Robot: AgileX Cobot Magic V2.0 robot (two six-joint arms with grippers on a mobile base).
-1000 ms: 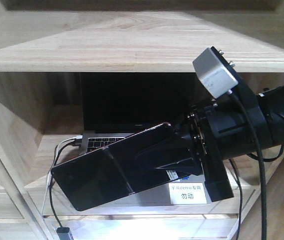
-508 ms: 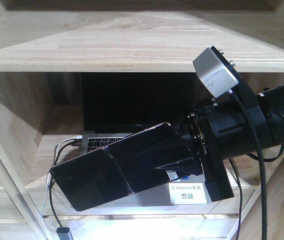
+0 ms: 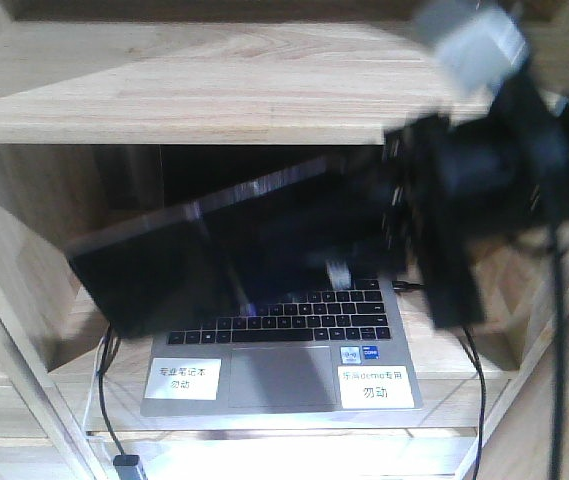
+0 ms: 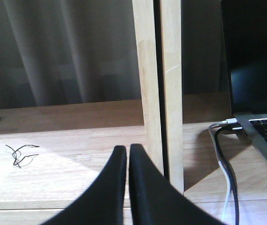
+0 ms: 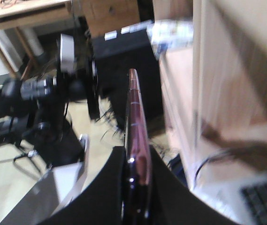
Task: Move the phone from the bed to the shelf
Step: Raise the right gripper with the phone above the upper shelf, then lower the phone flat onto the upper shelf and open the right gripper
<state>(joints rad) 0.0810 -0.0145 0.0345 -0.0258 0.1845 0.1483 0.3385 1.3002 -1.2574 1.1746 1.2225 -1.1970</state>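
Observation:
I need to use my right gripper to set the phone down on the upper plank [image 3: 144, 40] above the laptop.
The phone [image 3: 194, 260] is a glossy black slab, blurred and tilted, hanging in front of the shelf [image 3: 164, 110] above its lower plank. My right gripper [image 3: 334, 235] is shut on the phone's right end. In the right wrist view the phone [image 5: 134, 117] shows edge-on with a pinkish rim, clamped between the black fingers of the right gripper [image 5: 135, 150]. My left gripper [image 4: 126, 149] is shut on nothing, low beside a pale upright of the shelf [image 4: 154, 70]. The bed is out of view.
An open grey laptop [image 3: 284, 375] with white labels fills the lower compartment and shows again as the laptop [image 4: 260, 56]. Cables [image 4: 227, 154] run from its left side. A small wire tangle [image 4: 19, 153] lies on the neighbouring plank. Robot hardware [image 5: 53, 93] stands behind on the floor.
My right gripper has swung up with the phone, blurring the view. The laptop's keyboard and trackpad, covered before, now show below it.

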